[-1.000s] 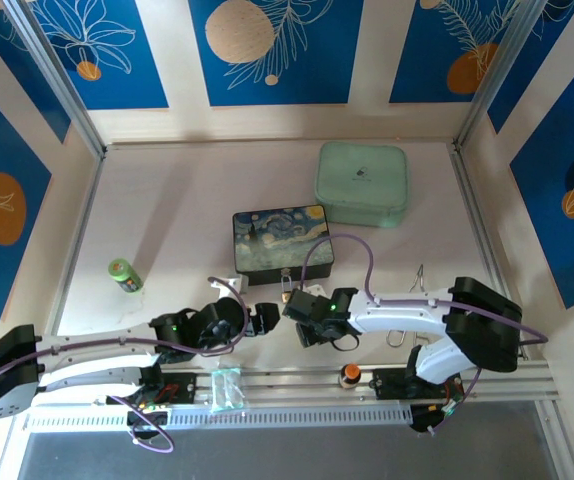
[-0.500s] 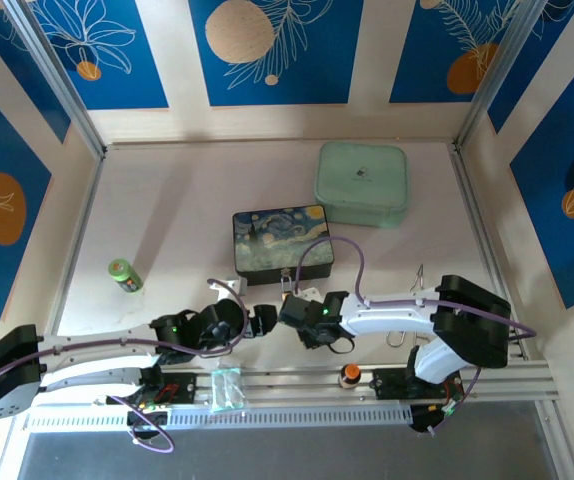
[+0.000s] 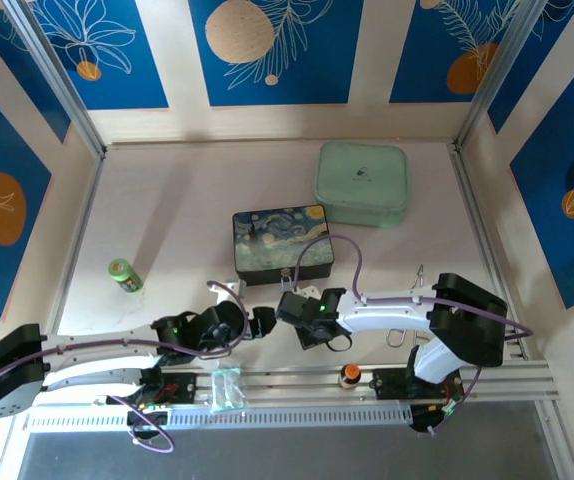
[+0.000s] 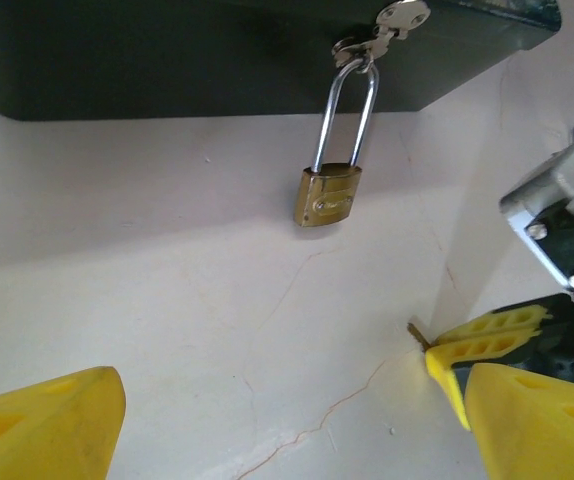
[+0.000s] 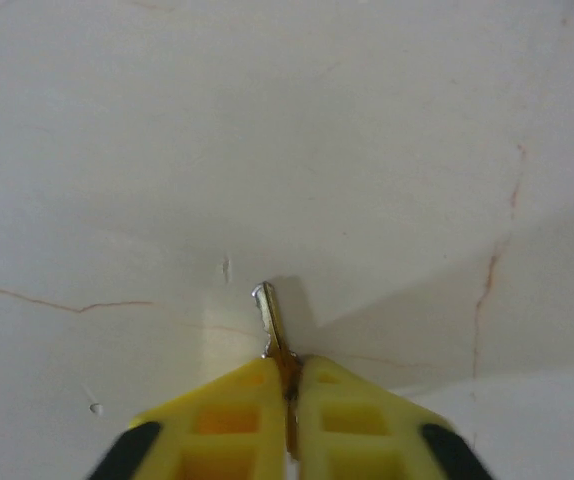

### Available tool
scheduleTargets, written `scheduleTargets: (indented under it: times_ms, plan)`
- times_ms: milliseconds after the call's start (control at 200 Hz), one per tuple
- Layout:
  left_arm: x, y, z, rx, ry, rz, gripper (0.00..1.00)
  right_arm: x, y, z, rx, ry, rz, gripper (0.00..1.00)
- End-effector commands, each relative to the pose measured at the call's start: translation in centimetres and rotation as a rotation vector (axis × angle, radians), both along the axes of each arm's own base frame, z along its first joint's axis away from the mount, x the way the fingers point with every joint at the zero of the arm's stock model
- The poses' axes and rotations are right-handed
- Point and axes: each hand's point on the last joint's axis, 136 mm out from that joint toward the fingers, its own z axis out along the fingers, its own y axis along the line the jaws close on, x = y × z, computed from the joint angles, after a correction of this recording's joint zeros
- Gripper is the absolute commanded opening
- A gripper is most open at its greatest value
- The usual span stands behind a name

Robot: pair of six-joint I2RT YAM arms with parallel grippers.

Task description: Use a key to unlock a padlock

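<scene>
The key slants in my right gripper, out of line with the padlock, so my left gripper should take the key by its blade (image 4: 418, 335) before unlocking.
The small brass padlock (image 4: 329, 195) hangs by its long silver shackle from the latch of the starry-night box (image 3: 282, 240), its body resting on the table; from above it sits at the box's front edge (image 3: 284, 291). My right gripper (image 5: 289, 375) is shut on the thin key (image 5: 273, 320), whose blade sticks out forward just above the table. In the left wrist view the key's tip (image 4: 416, 332) is to the right of and below the padlock. My left gripper (image 4: 287, 430) is open, its yellow fingers (image 4: 42, 425) wide apart, short of the padlock.
A pale green case (image 3: 361, 183) stands behind the box. A green cylinder (image 3: 124, 274) lies at the left, a silver wire clip (image 3: 419, 278) at the right. An orange-capped bottle (image 3: 349, 375) and a clear bag (image 3: 226, 388) rest on the front rail.
My right arm has slid left with the key, closer to the padlock and the left gripper. The left arm has barely moved.
</scene>
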Motion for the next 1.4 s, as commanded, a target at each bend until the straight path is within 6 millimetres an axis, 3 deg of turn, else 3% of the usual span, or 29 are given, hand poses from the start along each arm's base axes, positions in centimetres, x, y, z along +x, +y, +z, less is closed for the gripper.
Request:
scheduleTargets:
  times_ms: [0, 290, 475, 675, 830, 1026, 1226, 1396]
  plan:
    - [0.6, 0.0, 0.1, -0.022, -0.008, 0.030, 0.88, -3.2, -2.2, -3.8, -0.088, 0.137, 0.012, 0.00]
    - [0.5, -1.3, 0.0, -0.053, 0.002, 0.002, 0.85, -1.2, 1.3, -0.2, 0.234, 0.069, 0.042, 0.00]
    - [0.5, -2.7, 0.6, -0.117, 0.032, -0.004, 0.84, -0.1, 1.2, 1.6, 0.333, 0.041, 0.033, 0.00]
    - [0.3, -4.7, 2.3, -0.350, 0.131, 0.046, 0.83, 0.7, 1.8, 4.1, 0.457, 0.024, 0.012, 0.00]
    - [0.3, -4.4, 2.4, -0.519, 0.259, 0.189, 0.82, 1.5, 3.0, 6.8, 0.546, -0.004, -0.006, 0.00]
    - [0.5, -3.8, 4.6, -0.786, 0.361, 0.345, 0.91, 3.7, 4.8, 11.0, 0.632, -0.091, -0.017, 0.00]
    - [0.9, -3.7, 6.9, -0.937, 0.416, 0.393, 0.98, 5.6, 7.6, 13.4, 0.714, -0.157, 0.015, 0.00]
    - [1.5, -3.4, 8.3, -1.036, 0.395, 0.404, 1.00, 5.9, 10.2, 14.4, 0.792, -0.164, 0.032, 0.00]
